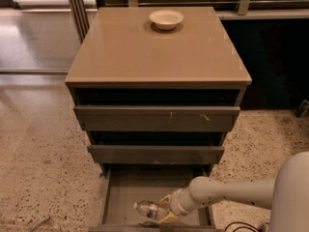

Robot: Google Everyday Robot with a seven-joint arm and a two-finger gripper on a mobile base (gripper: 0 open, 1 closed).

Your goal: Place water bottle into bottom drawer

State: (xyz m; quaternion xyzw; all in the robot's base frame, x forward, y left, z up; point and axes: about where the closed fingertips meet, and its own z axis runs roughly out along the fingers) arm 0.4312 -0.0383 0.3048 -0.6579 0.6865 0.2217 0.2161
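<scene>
Next, I release the water bottle on the bottom drawer's inside (147,206), slightly behind its front panel.
The bottom drawer (125,197) is pulled out at the foot of the grey-brown cabinet. The water bottle (148,209), clear with a coloured label band, lies on its side low inside the drawer, near its front. My gripper (166,209) reaches in from the right on a white arm. Its yellowish fingers (165,198) stand above and below the bottle's right end and are shut on it. I cannot tell whether the bottle rests on the drawer floor or hangs just above it.
The two upper drawers (157,118) are slightly pulled out above the bottom one. A white bowl (166,19) sits on the cabinet top (145,52). Speckled floor lies on both sides. A dark wall panel stands to the right.
</scene>
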